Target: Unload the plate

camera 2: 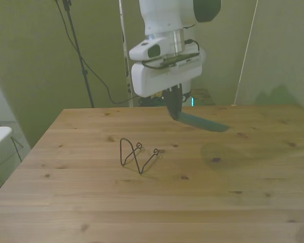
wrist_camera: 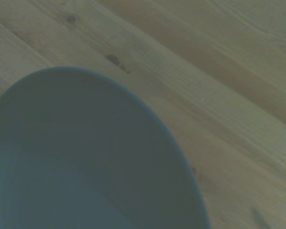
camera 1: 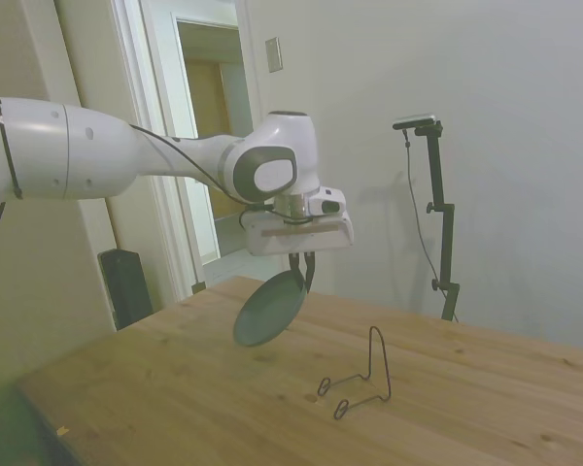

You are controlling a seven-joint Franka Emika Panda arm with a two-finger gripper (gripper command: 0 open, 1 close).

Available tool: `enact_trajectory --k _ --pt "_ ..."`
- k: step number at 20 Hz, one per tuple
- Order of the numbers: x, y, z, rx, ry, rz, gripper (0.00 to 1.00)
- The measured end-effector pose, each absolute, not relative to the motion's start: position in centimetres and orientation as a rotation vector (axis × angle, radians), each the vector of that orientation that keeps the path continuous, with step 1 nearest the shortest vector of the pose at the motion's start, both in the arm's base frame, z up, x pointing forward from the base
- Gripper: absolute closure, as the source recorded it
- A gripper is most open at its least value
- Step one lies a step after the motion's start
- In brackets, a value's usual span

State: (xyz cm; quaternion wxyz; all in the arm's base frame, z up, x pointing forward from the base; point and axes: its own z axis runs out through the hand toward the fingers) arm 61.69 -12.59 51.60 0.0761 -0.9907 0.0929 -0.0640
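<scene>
I should lower the plate and let it go so that it lies flat on the bare table boards (camera 1: 271, 376) next to the looped feet of the black wire stand.
The round dark grey-green plate (camera 1: 269, 309) hangs tilted in the air above the wooden table (camera 1: 447, 388), held by its upper rim. My gripper (camera 1: 302, 266) is shut on that rim. In the front view the plate (camera 2: 202, 122) shows nearly edge-on, slanting down toward the front view's right from the gripper (camera 2: 174, 108). Its shadow falls on the table below. The wrist view is filled by the plate's rim and inner face (wrist_camera: 81, 157) over the table boards.
A thin black wire stand (camera 1: 358, 379) sits on the table, to the side of the plate and apart from it; in the front view the stand (camera 2: 137, 156) is toward the left of the plate. The table's edges lie well away.
</scene>
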Motion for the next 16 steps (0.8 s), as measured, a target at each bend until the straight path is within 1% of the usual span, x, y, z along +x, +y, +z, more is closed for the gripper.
enact_trajectory --k 5,7,11,16 --pt "61.3 -12.1 45.6 -2.923 0.396 -0.124 1.00" --pt "60.8 -12.4 44.0 -2.924 0.415 -0.110 1.00" --pt "59.9 -13.7 41.7 -2.928 0.456 -0.113 1.00" --pt "59.4 -14.9 40.0 -2.929 0.491 -0.105 1.00"
